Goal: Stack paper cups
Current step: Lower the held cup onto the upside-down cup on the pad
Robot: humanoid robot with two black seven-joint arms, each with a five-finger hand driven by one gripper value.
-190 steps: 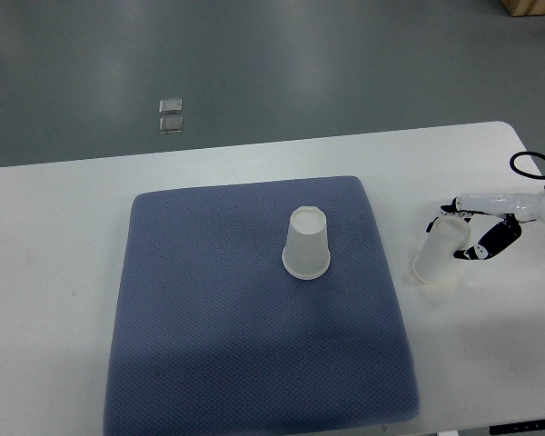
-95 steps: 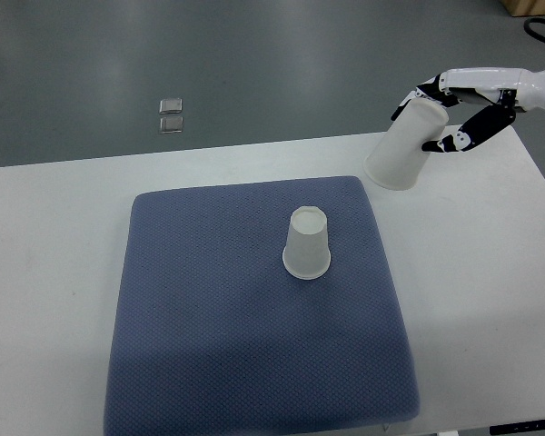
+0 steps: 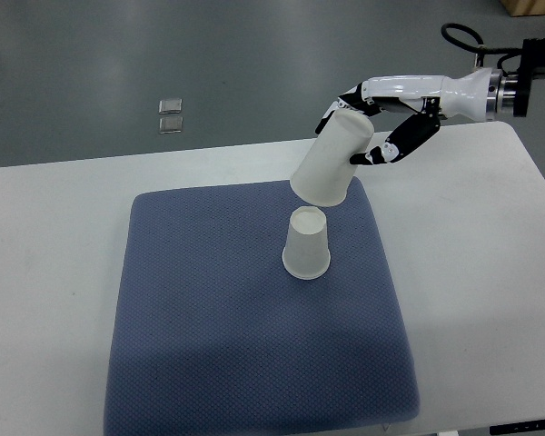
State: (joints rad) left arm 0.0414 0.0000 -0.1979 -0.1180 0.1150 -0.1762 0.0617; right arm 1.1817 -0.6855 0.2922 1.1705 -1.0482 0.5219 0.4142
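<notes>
I will let go of the held cup with my right gripper over the top of the upside-down white paper cup (image 3: 309,213) on the mat.
An upside-down white paper cup (image 3: 306,244) stands on the blue-grey mat (image 3: 209,309), right of its middle. My right hand (image 3: 363,127) comes in from the upper right and is shut on a second white paper cup (image 3: 331,159). That cup is held in the air, tilted, mouth facing down and left. Its rim hangs just above and behind the top of the standing cup; I cannot tell if they touch. The left arm is out of sight.
The mat lies on a white table (image 3: 481,272). Two small clear squares (image 3: 171,115) sit on the grey floor beyond the table's far edge. A tan box corner (image 3: 531,6) shows at the top right.
My right hand lifted the cup off the table at the right, carried it up and leftward, and now holds it over the standing cup.
</notes>
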